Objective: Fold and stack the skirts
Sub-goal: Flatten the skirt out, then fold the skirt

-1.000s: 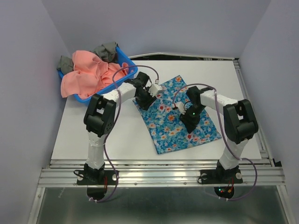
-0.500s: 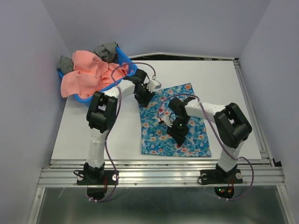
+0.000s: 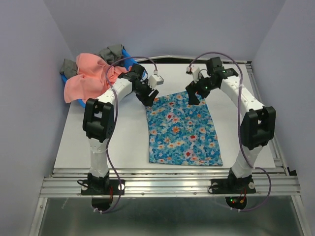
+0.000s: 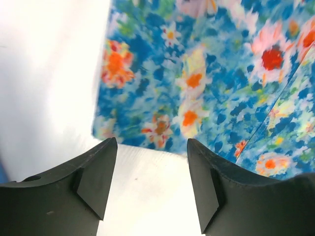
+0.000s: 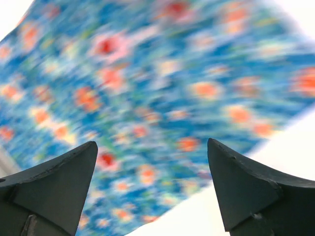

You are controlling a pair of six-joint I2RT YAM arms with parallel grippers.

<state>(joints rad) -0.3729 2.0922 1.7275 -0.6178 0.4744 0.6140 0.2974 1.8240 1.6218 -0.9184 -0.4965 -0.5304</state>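
My right gripper should close on the far corner (image 3: 202, 96) (image 5: 309, 82) of the blue flowered skirt, the one away from the basket.
The blue flowered skirt (image 3: 182, 130) lies flat on the white table (image 3: 98, 142), its long side running toward me. My left gripper (image 3: 147, 101) hovers at its far left corner, open, with only bare table and the cloth's edge (image 4: 206, 73) showing between its fingers (image 4: 96, 177). At the skirt's far right corner my right gripper (image 3: 193, 97) is wide open above the blurred cloth (image 5: 147, 73) and holds nothing. The salmon-pink skirt (image 3: 91, 76) is heaped in the basket at the back left.
The blue plastic basket (image 3: 127, 53) stands at the table's back left corner, mostly covered by the pink skirt and some grey cloth (image 3: 112, 51). Purple cables loop above both arms. A metal rail (image 3: 172, 184) runs along the near edge.
Both grippers have opened and let go of the blue skirt, which now lies flat and square to the table. The right arm swung from the skirt's middle to its far right corner.
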